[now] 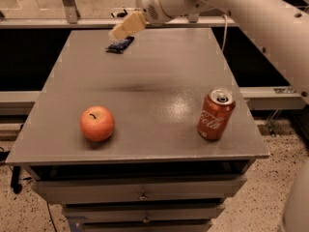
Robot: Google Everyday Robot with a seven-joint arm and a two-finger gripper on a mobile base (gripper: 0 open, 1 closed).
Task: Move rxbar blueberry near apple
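Observation:
My gripper needs to go down next to the middle of the rxbar blueberry (119, 44) and close there, because the bar has to move near the apple.
The rxbar blueberry (119, 45), a small flat dark-blue bar, lies at the far left of the grey table (159, 81). The apple (97, 123), round and orange-red with a dark stem dimple, sits near the front left. My gripper (126, 26) hangs at the end of the white arm just above and slightly right of the bar, partly covering its upper edge. It holds nothing that I can see.
A red cola can (215, 113) stands upright at the front right of the table. Drawers (142, 195) run below the front edge. A rail (67, 4) and floor lie behind the table.

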